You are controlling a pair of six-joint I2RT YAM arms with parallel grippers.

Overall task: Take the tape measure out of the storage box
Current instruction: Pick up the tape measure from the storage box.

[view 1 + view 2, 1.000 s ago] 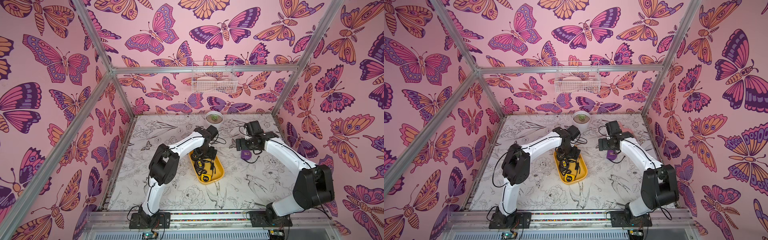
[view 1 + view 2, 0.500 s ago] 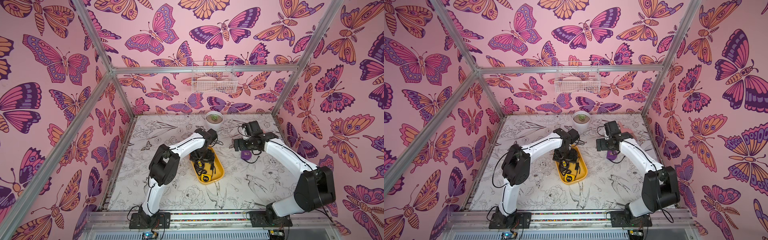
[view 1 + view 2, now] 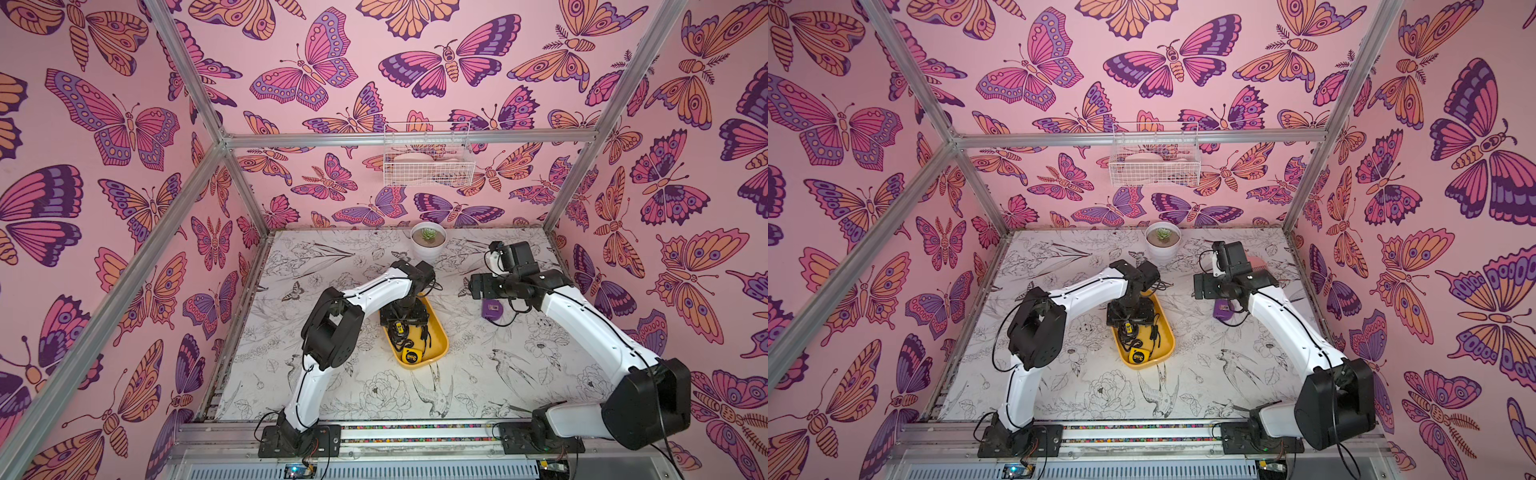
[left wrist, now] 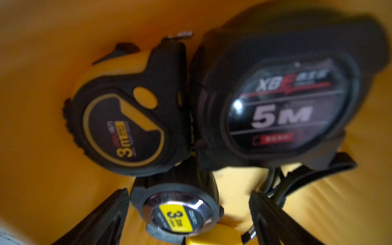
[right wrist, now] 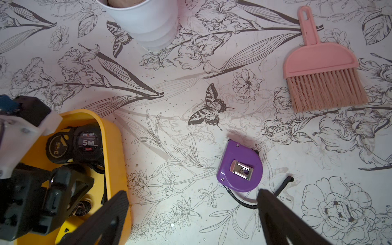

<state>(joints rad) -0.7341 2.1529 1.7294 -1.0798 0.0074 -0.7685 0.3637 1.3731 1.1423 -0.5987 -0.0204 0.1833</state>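
Next, my left gripper lifts the chrome-faced tape measure from the storage box first. Then my right gripper should close on the case point(image 3: 401, 333) of the tape measure.
The yellow storage box point(image 3: 441, 348) point(image 3: 1168, 332) lies mid-table with several tape measures in it. My left gripper point(image 4: 188, 194) point(image 3: 405, 316) is down inside it, open. A chrome-faced 3 m tape measure point(image 4: 178, 212) stands between its fingers point(image 4: 106, 214), with a gap on one side. Beyond it lie a yellow-and-black tape measure point(image 4: 125, 127) and a black 5M tape measure point(image 4: 282, 110), touching each other. In a top view another yellow tape measure point(image 3: 412, 355) lies at the box's near end. My right gripper point(image 5: 193, 194) point(image 3: 476, 286) hovers open and empty over the table, right of the box.
A purple tape measure point(image 5: 239, 167) point(image 3: 492, 308) lies on the table under my right arm, its black strap by one right finger. A pink brush point(image 5: 322, 72) lies farther back. A white plant pot point(image 3: 428, 240) stands at the back, a white wire basket point(image 3: 428, 160) hangs on the wall.
My left gripper has sunk a little deeper into the storage box. My right gripper has risen slightly.
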